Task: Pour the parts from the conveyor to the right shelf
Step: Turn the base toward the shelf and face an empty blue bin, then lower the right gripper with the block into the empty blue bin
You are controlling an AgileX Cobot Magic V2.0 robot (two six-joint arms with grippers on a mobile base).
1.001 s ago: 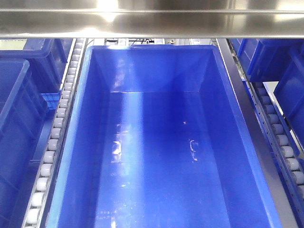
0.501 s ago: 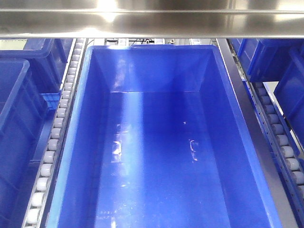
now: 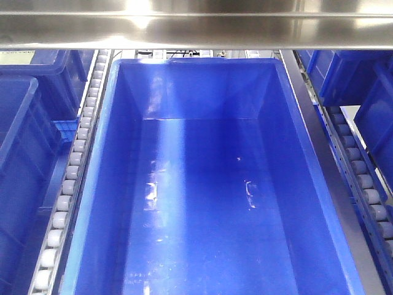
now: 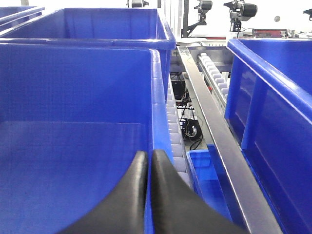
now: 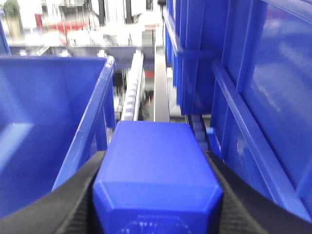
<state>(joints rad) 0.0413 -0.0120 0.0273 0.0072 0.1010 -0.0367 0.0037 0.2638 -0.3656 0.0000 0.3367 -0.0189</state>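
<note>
The blue part will go down from my right gripper beside the thin curved glint on the big bin's bottom [image 3: 226,219].
A solid blue part [image 5: 157,165] fills the lower middle of the right wrist view, with my right gripper [image 5: 156,163] shut on it and a black finger [image 5: 73,195] on each side. It hangs by the right rim of a large blue bin [image 5: 53,112]. My left gripper [image 4: 148,158] is shut with nothing in it, its tips over the right rim of another blue bin [image 4: 73,97]. The right shelf shows as white roller lanes [image 3: 73,166] under a steel beam [image 3: 196,27], with a big empty blue bin [image 3: 202,184] on it. The conveyor is out of view, and neither gripper shows in the front view.
More blue bins stand at the left [image 3: 24,141] and right [image 3: 362,86] of the front view. A steel rail [image 4: 214,141] and a small blue tray [image 4: 207,180] lie beside the left gripper. Tall stacked bins [image 5: 253,97] wall the right side.
</note>
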